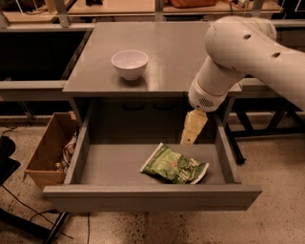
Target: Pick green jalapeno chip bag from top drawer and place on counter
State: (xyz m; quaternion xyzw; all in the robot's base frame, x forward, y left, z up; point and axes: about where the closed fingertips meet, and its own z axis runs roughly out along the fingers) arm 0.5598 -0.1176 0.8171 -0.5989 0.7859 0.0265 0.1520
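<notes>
The robot's gripper needs to next go down to the green jalapeno chip bag in the open top drawer and close on the bag's middle [178,165].
The green jalapeno chip bag [174,165] lies flat on the floor of the open top drawer [119,164], right of its middle. My gripper [192,129] hangs from the white arm over the drawer's back right part, pointing down, just above and behind the bag and apart from it. The grey counter [176,52] tops the cabinet above the drawer. The arm covers the counter's right front corner.
A white bowl [129,63] stands on the counter, left of centre. A brown cardboard box [47,152] with clutter sits on the floor left of the drawer. Wooden tabletops [124,7] and dark shelving run behind. Cables lie on the floor at lower left.
</notes>
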